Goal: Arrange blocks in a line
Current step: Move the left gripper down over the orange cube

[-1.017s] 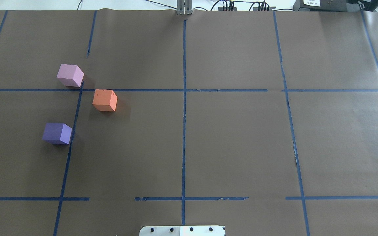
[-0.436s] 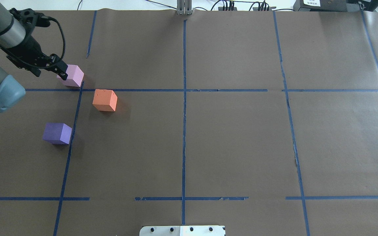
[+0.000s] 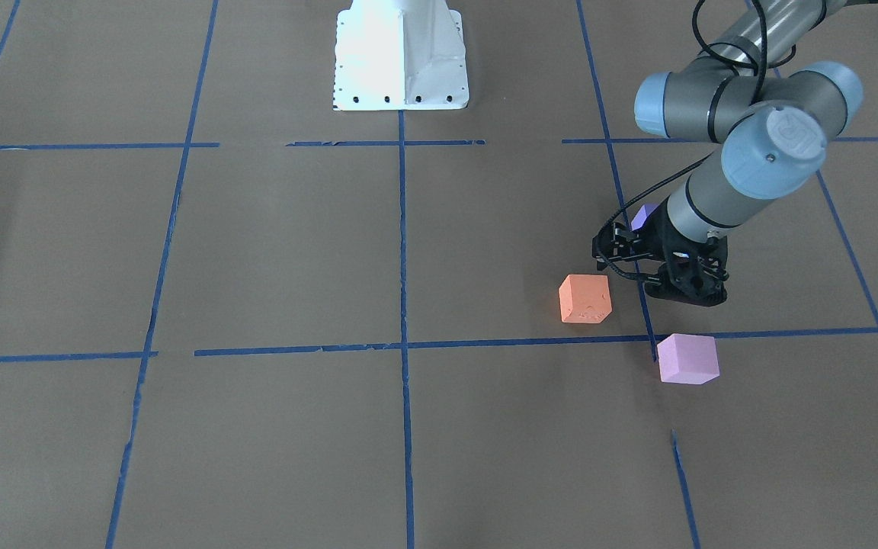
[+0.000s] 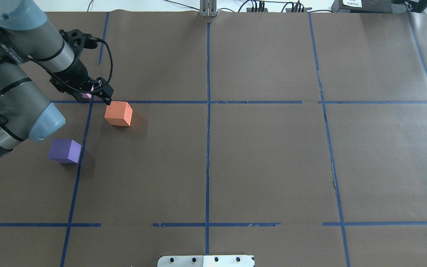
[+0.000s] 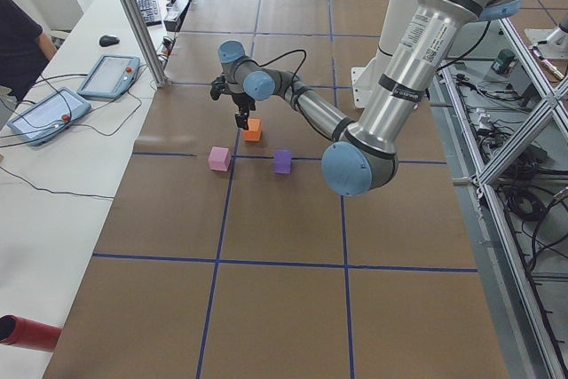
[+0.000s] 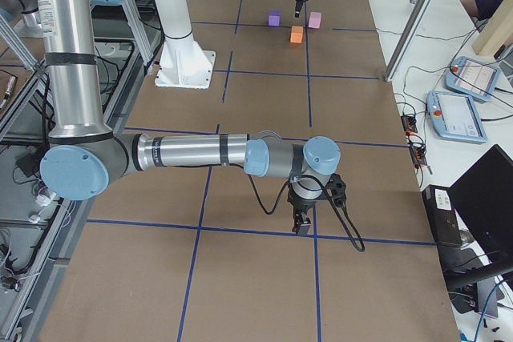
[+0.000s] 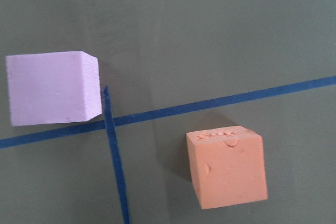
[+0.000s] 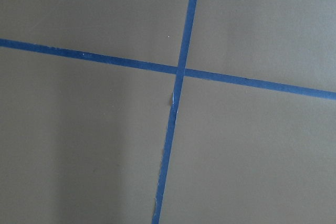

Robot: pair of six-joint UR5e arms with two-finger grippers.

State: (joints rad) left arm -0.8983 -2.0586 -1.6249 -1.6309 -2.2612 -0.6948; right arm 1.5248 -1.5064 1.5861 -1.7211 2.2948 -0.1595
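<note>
Next, I move my left gripper to the orange block, rather than the pale pink block, and close it on the orange block's sides (image 3: 586,294) (image 7: 228,167).
The orange block (image 4: 118,113) sits just right of a tape crossing, also in the left wrist view (image 7: 228,166), but left of it in the front view (image 3: 584,298). The pale pink block (image 3: 687,358) lies beyond it; overhead only a sliver (image 4: 87,95) shows under the arm. The violet block (image 4: 64,151) lies nearer the robot, partly hidden in the front view (image 3: 643,216). My left gripper (image 4: 94,97) hovers above the table between the pink and orange blocks, its fingers apart and empty. My right gripper (image 6: 303,226) shows only in the exterior right view, low over a tape crossing; I cannot tell its state.
Blue tape lines (image 4: 208,129) divide the brown table cover into squares. The white robot base (image 3: 401,53) stands at the near edge. A metal post (image 4: 208,9) stands at the far edge. Tablets (image 5: 108,75) lie on the side bench.
My left arm has swung in from the left edge, passed over the pink block and now hovers beside the orange block. The three blocks have not moved.
</note>
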